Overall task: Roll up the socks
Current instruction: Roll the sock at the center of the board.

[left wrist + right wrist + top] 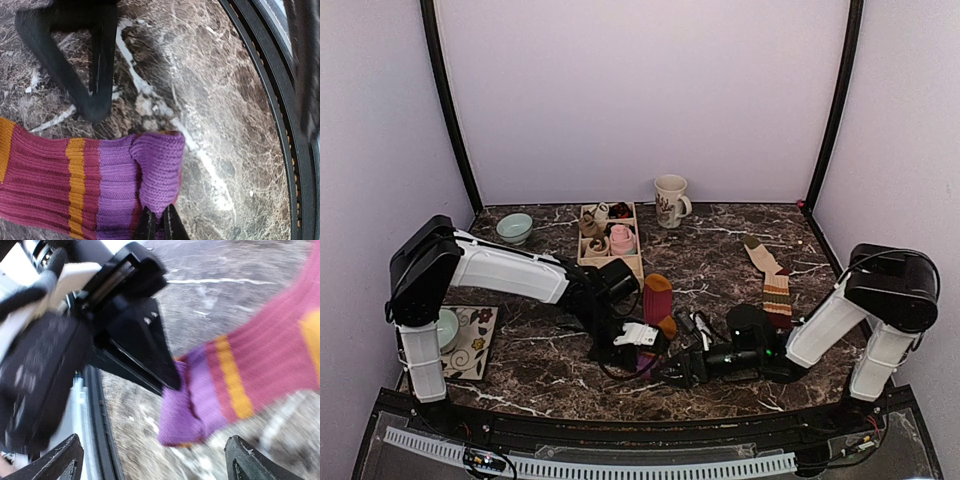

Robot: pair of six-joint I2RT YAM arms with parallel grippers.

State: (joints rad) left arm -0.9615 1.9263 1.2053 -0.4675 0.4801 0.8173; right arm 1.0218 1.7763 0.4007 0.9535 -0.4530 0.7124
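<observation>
My left gripper pinches just one end of the sock's purple fold. My right gripper needs to pinch the fold's loose corner (164,146) before I roll the sock further.
A striped sock (658,298) in maroon, orange and purple lies in the middle of the table, purple cuff toward the front edge. In the left wrist view the cuff of this striped sock (100,185) is folded back on itself, and my left gripper (160,214) is shut on the fold. My left gripper (646,356) comes in from the left. My right gripper (671,373) stands wide open just short of the cuff, with nothing between its fingers (246,460). A second striped sock (775,285) lies flat at the right.
A wooden box (588,252) holding small sock bundles stands at the back centre, with a mug (670,200) to its right and a pale green bowl (515,228) to its left. Another bowl (448,328) rests on a floral mat (478,345). The table's black front rail (280,125) runs close by.
</observation>
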